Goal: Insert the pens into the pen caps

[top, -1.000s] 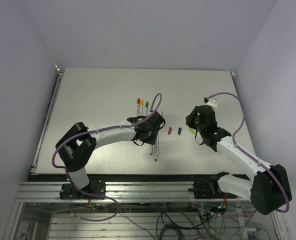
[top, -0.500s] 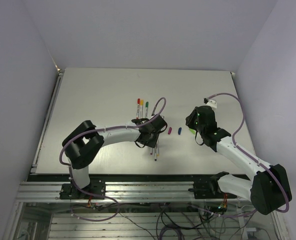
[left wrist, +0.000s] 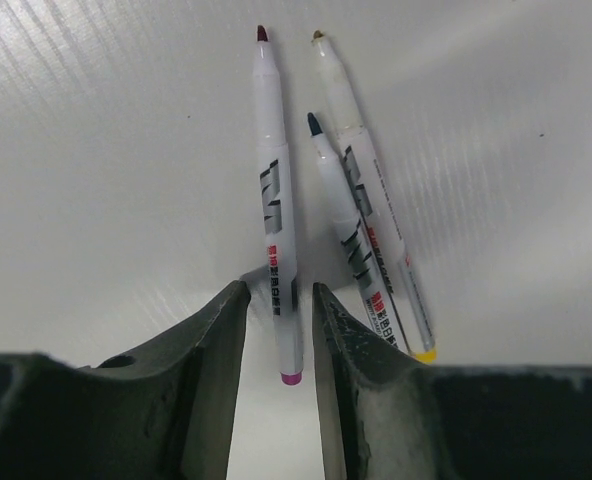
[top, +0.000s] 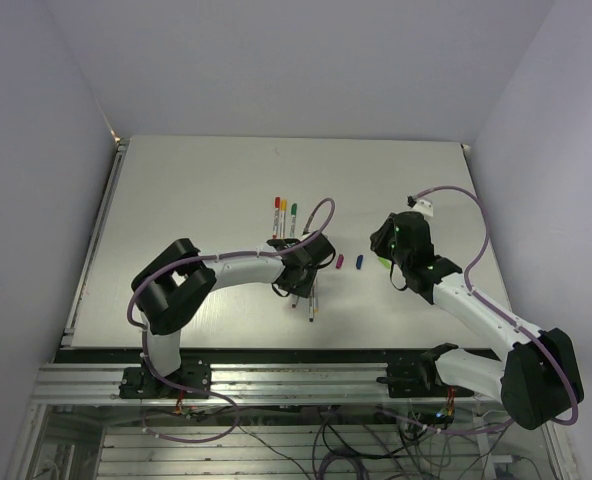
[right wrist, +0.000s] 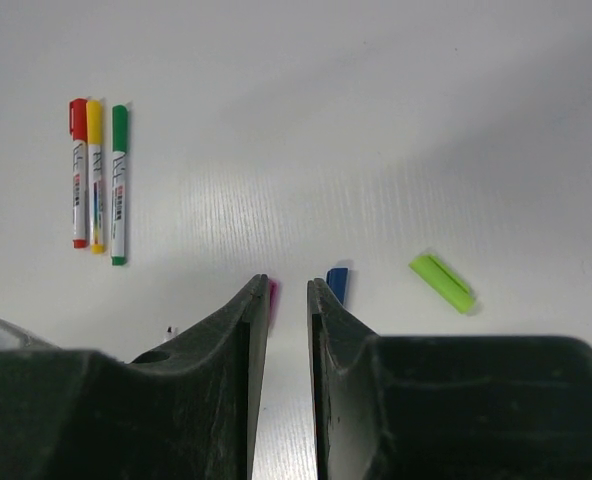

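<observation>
The fingers of my right gripper will close on the middle of the purple cap (top: 340, 261) (right wrist: 272, 306), which is next to the blue cap.
Three uncapped whitish pens lie side by side in the left wrist view: one with a purple end (left wrist: 276, 200), one with a blue tip (left wrist: 348, 240) and one with a yellow end (left wrist: 371, 190). My left gripper (left wrist: 279, 300) is open and low, its jaws either side of the purple-ended pen's rear end. In the top view it (top: 301, 268) hangs over these pens (top: 312, 303). My right gripper (right wrist: 287, 290) is slightly open and empty, above the purple cap (right wrist: 273, 293). The blue cap (right wrist: 337, 283) and the light green cap (right wrist: 442, 282) lie to its right.
Three capped pens, red (right wrist: 78, 170), yellow (right wrist: 95, 175) and green (right wrist: 119, 185), lie in a row further back, also in the top view (top: 284, 213). The white table (top: 196, 190) has walls close on the left, back and right.
My left arm's elbow has swung to the right and its gripper has settled lower over the uncapped pens. The right arm has not moved.
</observation>
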Action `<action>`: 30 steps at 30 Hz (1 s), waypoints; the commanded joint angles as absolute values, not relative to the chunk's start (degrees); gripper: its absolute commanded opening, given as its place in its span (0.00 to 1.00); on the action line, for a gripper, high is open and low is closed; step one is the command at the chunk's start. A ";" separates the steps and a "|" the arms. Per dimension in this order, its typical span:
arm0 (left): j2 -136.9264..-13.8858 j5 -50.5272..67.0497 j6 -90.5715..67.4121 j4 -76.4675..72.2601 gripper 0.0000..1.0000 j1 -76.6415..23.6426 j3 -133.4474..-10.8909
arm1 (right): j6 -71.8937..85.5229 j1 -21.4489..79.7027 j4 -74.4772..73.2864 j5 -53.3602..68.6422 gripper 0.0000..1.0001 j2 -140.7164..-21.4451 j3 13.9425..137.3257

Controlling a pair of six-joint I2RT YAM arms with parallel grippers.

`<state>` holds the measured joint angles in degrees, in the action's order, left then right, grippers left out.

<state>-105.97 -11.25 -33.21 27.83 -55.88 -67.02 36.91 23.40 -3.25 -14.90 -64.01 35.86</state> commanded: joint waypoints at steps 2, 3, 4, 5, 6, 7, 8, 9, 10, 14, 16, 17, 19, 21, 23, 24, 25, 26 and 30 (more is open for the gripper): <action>-107.86 -15.10 -33.56 32.37 0.42 -56.22 -69.05 | 37.53 23.26 -1.80 -14.66 0.22 -63.28 34.80; -108.13 -15.60 -33.65 33.03 0.42 -56.17 -69.08 | 37.53 23.21 -1.76 -14.55 0.22 -63.28 34.73; -108.41 -15.86 -33.66 33.53 0.42 -56.13 -68.90 | 37.57 23.20 -1.76 -14.46 0.22 -63.28 34.72; -108.53 -16.04 -33.59 33.83 0.42 -56.09 -68.56 | 37.61 23.20 -1.68 -14.39 0.22 -63.31 34.68; -108.54 -16.08 -33.58 34.06 0.42 -56.00 -68.17 | 37.62 23.20 -1.67 -14.26 0.22 -63.22 34.66; -108.54 -16.08 -33.50 34.17 0.42 -55.87 -67.70 | 37.69 23.20 -1.63 -14.20 0.22 -63.14 34.63; -108.46 -16.15 -33.49 34.21 0.42 -55.82 -67.23 | 37.77 23.20 -1.58 -14.16 0.22 -63.09 34.54; -108.38 -16.13 -33.42 34.08 0.41 -55.71 -66.64 | 37.83 23.16 -1.58 -14.11 0.22 -63.04 34.41; -108.29 -16.09 -33.40 33.88 0.41 -55.60 -66.10 | 37.88 23.20 -1.58 -14.07 0.22 -62.94 34.39; -108.94 -15.09 -33.66 32.13 0.35 -54.82 -64.11 | 38.14 23.20 -1.49 -13.58 0.21 -62.82 34.11; -109.77 -13.98 -33.93 30.74 0.32 -54.08 -63.02 | 38.06 23.25 -1.63 -13.11 0.21 -62.77 34.19; -110.18 -13.33 -34.07 29.92 0.30 -53.76 -62.41 | 38.06 23.23 -1.71 -12.83 0.21 -62.78 34.24; -111.02 -12.21 -34.46 28.48 0.25 -52.96 -61.18 | 37.91 23.17 -2.09 -12.59 0.21 -62.79 34.32; -111.69 -11.87 -34.62 27.80 0.17 -52.45 -60.29 | 37.44 23.25 -2.38 -12.37 0.21 -62.69 34.43; -111.88 -12.32 -34.50 27.65 0.07 -52.31 -59.59 | 36.85 23.21 -2.70 -11.74 0.21 -62.80 34.59; -111.74 -12.53 -34.27 27.63 0.07 -52.30 -59.33 | 36.38 23.20 -2.84 -11.32 0.21 -63.03 34.70; -111.39 -12.68 -34.08 27.46 0.07 -52.22 -59.02 | 35.88 23.20 -2.96 -10.74 0.21 -63.43 34.91; -110.92 -12.69 -33.84 27.21 0.07 -52.16 -58.76 | 35.52 23.20 -3.17 -10.25 0.21 -63.90 35.22; -108.04 -13.61 -33.00 26.89 0.07 -51.78 -58.34 | 33.14 23.37 -4.53 -7.79 0.25 -67.23 37.58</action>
